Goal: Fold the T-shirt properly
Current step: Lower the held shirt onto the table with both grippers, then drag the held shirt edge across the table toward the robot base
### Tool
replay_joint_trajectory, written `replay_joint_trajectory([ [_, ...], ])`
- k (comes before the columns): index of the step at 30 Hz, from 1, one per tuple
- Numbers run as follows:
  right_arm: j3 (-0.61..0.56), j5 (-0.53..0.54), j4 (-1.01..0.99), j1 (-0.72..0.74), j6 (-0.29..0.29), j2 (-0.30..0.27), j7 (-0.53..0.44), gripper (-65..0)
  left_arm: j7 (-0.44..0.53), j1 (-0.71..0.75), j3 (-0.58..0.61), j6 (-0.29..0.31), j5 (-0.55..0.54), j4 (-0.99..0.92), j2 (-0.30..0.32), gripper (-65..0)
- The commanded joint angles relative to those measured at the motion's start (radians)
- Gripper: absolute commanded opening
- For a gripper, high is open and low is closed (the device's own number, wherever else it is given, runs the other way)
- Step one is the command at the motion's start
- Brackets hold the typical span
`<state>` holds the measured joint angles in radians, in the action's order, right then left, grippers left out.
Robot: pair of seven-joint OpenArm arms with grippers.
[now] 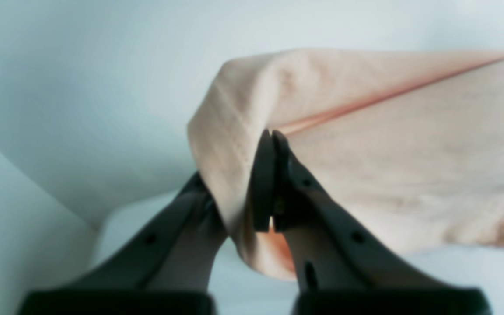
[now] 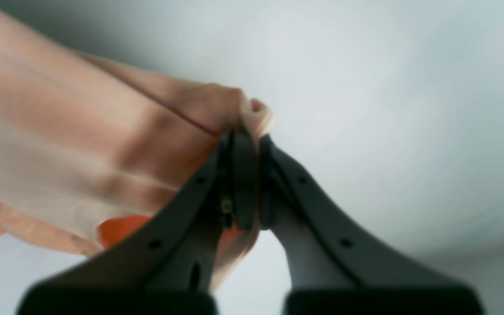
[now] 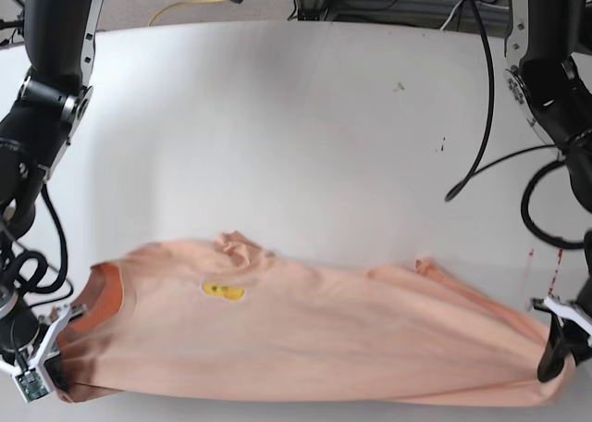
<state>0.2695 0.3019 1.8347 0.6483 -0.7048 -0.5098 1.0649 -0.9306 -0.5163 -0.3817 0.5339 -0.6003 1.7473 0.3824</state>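
The robot's left gripper will release the T-shirt's corner on the white table (image 3: 510,152) past the red marks, next to the dark specks.
The peach-pink T-shirt (image 3: 314,329) hangs stretched across the front of the white table (image 3: 305,135), its small yellow patch (image 3: 223,291) facing up and its collar (image 3: 106,288) at the left of the base view. My left gripper (image 1: 272,133) is shut on a cloth corner of the T-shirt (image 1: 365,144) and shows at the base view's lower right (image 3: 551,362). My right gripper (image 2: 245,133) is shut on the T-shirt (image 2: 81,144) near the collar end, at the base view's lower left (image 3: 57,371). Both held edges are lifted off the table.
Black cables (image 3: 481,117) trail over the table's back right. A yellow cable (image 3: 185,6) lies beyond the far edge. Small dark specks (image 3: 400,87) and red marks (image 3: 553,279) dot the right side of the table. The arm columns stand at both sides.
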Motion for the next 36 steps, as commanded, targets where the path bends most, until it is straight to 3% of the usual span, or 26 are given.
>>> replay_joint_trajectory([
  [1, 0.081, -0.007, 0.072, -0.083, 0.007, 0.007, -0.027, -65.0, 0.028, 0.066, -0.046, -0.002, -0.039, 0.064, 0.017, -65.0],
  [10, 0.195, -0.007, 0.152, -0.384, 0.007, 0.135, -0.027, -65.0, 0.028, 0.341, -0.078, 0.007, -0.042, 0.105, -0.012, -65.0],
  [15, 0.259, -0.007, 0.19, -0.526, 0.007, 0.198, -0.027, -65.0, 0.028, 0.511, -0.118, 0.071, -0.042, 0.135, -0.013, -65.0],
  [25, 0.313, -0.007, 0.19, -0.75, 0.007, 0.236, -0.03, -65.0, 0.028, 0.784, -0.224, 0.139, -0.036, 0.131, -0.009, -65.0],
  [36, 0.356, -0.007, 0.187, -0.979, 0.007, 0.328, -0.032, -65.0, 0.028, 0.928, -0.27, 0.14, -0.034, 0.019, 0.011, -65.0],
])
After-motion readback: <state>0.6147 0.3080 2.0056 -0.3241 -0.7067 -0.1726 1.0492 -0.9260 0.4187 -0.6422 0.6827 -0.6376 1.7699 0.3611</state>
